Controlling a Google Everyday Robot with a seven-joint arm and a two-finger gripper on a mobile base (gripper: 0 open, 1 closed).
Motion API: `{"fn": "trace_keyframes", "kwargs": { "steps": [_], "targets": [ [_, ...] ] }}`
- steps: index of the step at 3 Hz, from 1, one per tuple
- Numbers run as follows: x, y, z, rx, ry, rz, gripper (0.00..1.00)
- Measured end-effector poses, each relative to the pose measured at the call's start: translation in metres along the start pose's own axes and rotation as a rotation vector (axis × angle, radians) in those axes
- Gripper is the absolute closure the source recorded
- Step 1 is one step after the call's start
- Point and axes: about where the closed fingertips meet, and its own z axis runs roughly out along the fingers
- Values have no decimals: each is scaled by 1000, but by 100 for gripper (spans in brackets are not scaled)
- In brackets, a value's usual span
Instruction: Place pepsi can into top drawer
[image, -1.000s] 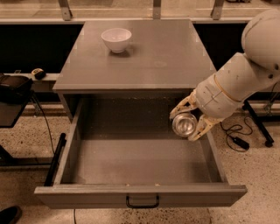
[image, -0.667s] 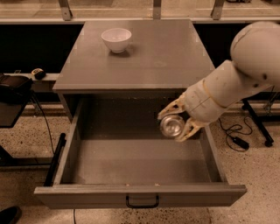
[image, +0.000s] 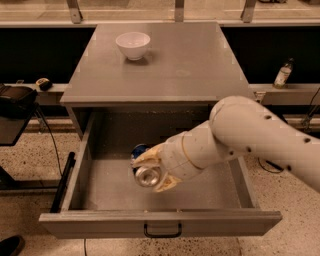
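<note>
The robot's gripper needs to release the pepsi can on the bottom of the drawer, toward the drawer's side (image: 132, 162) by the black stand.
The top drawer (image: 90, 190) of the grey cabinet is pulled fully open, its front panel with a black handle (image: 162, 231) nearest the camera. My gripper (image: 150, 172) reaches in from the right and is shut on the pepsi can (image: 145, 170). The can lies sideways with its silver end facing the camera and a bit of blue showing at its top left. It hangs inside the drawer, over the middle of the drawer floor. Whether it touches the floor cannot be told.
A white bowl (image: 133, 45) stands on the cabinet top (image: 190, 60) at the back left. A bottle (image: 283, 74) stands on a ledge to the right. A black stand (image: 15, 107) and cables are at the left of the cabinet.
My gripper has moved left and down with the can, from the drawer's right side to its middle, and lower into the drawer.
</note>
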Motion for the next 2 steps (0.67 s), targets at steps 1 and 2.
{"fn": "trace_keyframes", "kwargs": {
  "steps": [1, 2],
  "targets": [
    [4, -33, 38, 92, 28, -64, 100],
    [37, -65, 65, 143, 27, -65, 100]
  ]
}}
